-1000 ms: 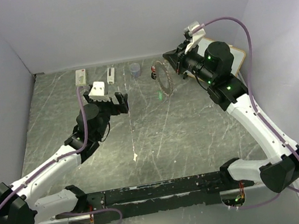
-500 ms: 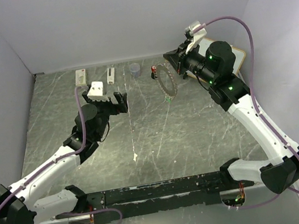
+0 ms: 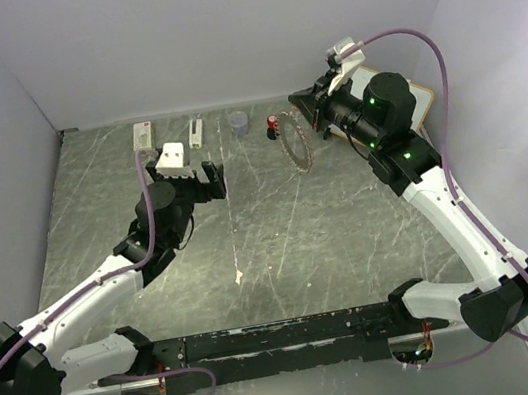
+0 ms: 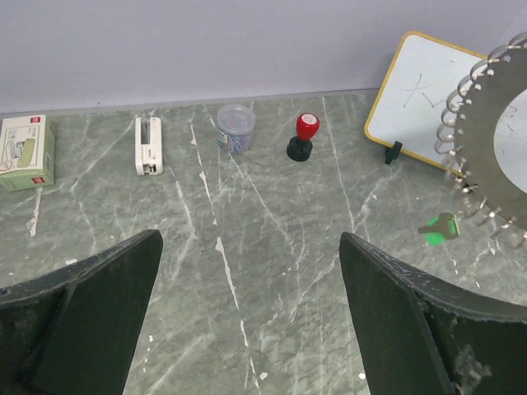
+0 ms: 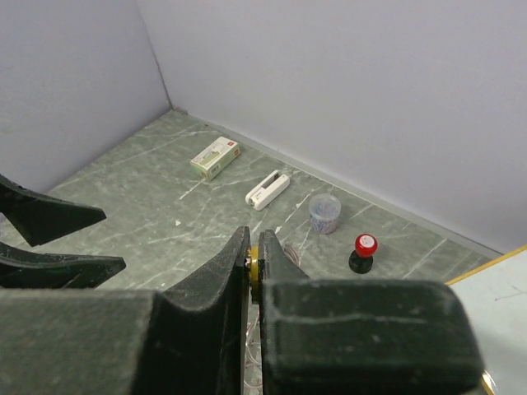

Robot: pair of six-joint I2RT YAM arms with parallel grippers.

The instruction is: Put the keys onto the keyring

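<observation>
The robot's right gripper should release the keyring flat on the bare table (image 3: 256, 202) well in front of the small clear cup. The keyring still hangs in the air high above the table.
The keyring (image 3: 292, 142) hangs in the air at the back right, its rim crowded with small silvery loops. My right gripper (image 3: 310, 119) holds it from above, shut on a yellow-orange key (image 5: 256, 262) pinched between the fingers, with ring wire (image 5: 254, 341) showing just below. The left wrist view shows the keyring (image 4: 482, 123) at the right edge, and a bright green key (image 4: 439, 229) dangles at its lower rim. My left gripper (image 3: 203, 181) hovers left of the ring, apart from it. Its fingers (image 4: 99, 304) stand wide open over bare table.
Along the back wall stand a green-white box (image 3: 142, 135), a white stapler-like piece (image 3: 195, 132), a small clear cup (image 3: 238, 122) and a red-topped black knob (image 3: 273, 121). A yellow-framed whiteboard (image 4: 420, 99) leans behind the ring at the back right.
The keyring has swung and turned more edge-on, shifting slightly right and up, and the green key no longer shows below it in the top view. The left arm has barely moved.
</observation>
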